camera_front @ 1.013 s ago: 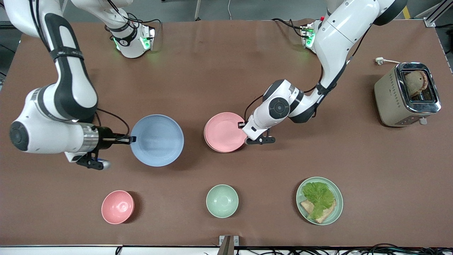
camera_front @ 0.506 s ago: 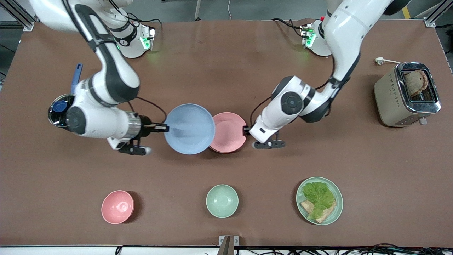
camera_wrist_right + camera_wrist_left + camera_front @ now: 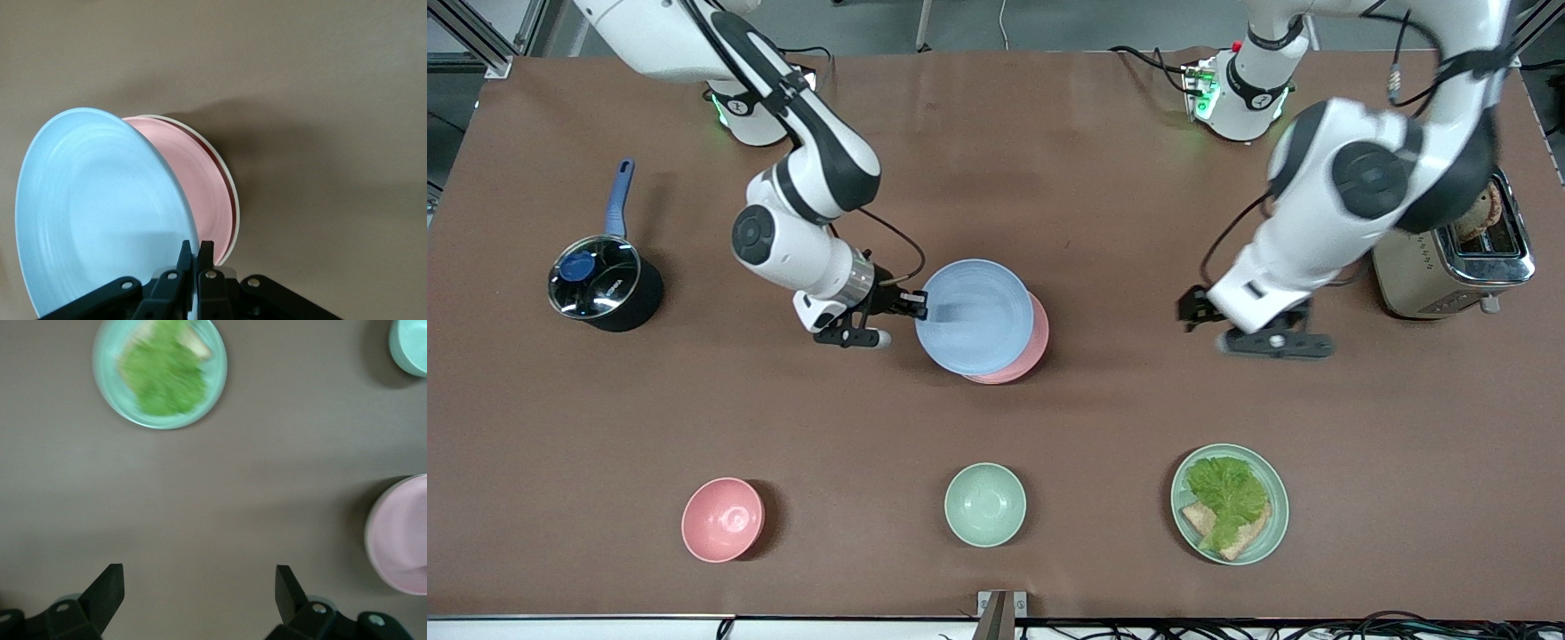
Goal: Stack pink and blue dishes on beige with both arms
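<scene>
The robot's right gripper will release the light blue plate squarely on top of the pale pink plate (image 3: 993, 330) (image 3: 141, 216).
My right gripper (image 3: 918, 307) (image 3: 198, 257) is shut on the rim of the light blue plate (image 3: 971, 313) (image 3: 100, 213). It holds the plate tilted over the pale pink plate (image 3: 1033, 342) (image 3: 203, 193), covering most of it. The pink plate lies on the beige plate (image 3: 231, 183), which shows only as a thin cream rim in the right wrist view. My left gripper (image 3: 1192, 309) (image 3: 198, 590) hangs open and empty over bare table between the stack and the toaster. The pink plate's (image 3: 400, 533) edge shows in the left wrist view.
A dark pot (image 3: 605, 284) with a blue handle stands toward the right arm's end. Near the front camera lie a pink bowl (image 3: 722, 520), a mint bowl (image 3: 985, 504) (image 3: 410, 343) and a mint plate with lettuce and bread (image 3: 1230, 502) (image 3: 160, 370). A toaster (image 3: 1449, 258) sits at the left arm's end.
The right arm carried the blue plate toward the left arm's end until it hangs over the pink plate. The left gripper drew away from the pink plate's rim toward the toaster.
</scene>
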Controlling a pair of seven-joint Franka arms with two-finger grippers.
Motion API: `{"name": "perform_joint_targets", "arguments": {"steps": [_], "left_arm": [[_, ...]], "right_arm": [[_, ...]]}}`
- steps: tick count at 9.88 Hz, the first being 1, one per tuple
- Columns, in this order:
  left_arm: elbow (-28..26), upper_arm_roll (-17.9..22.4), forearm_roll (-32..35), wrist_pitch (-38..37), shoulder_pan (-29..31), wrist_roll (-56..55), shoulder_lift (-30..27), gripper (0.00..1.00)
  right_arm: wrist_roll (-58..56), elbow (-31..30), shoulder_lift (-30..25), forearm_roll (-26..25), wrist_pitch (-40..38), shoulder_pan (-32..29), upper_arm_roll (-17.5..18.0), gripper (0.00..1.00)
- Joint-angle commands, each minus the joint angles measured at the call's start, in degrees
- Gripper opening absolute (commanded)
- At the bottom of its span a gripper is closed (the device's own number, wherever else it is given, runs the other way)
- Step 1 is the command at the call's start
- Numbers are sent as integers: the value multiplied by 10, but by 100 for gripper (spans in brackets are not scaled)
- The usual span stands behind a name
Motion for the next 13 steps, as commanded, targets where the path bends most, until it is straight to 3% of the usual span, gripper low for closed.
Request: {"name": "perform_joint_targets", "arguments": {"steps": [1,4,7,8,9,10,13], "left_arm": [[-38,55,-3,-48,5,94,-76,100],[-26,126,-4,-90,15,173,-138,100],[150,129,-3,-210,18,168,-93,100],[204,129,-4,-269,18,168,-71,100],[214,129,-3,-300,18,163,-70,100],[195,126,-4,-308,37,148,-83,98],[176,126,-49,-311,50,139,-93,99]], "right_arm": [[14,-30,19,-4,78,20,5,1],[13,-49,31,-4,114,26,4,1],[11,-51,52,-7,142,31,4,2],[9,-50,52,-7,141,30,4,12],[8,-50,52,-7,140,26,4,52],[8,-50,51,-7,140,25,3,100],[7,-48,-46,-12,29,-19,1,100]]}}
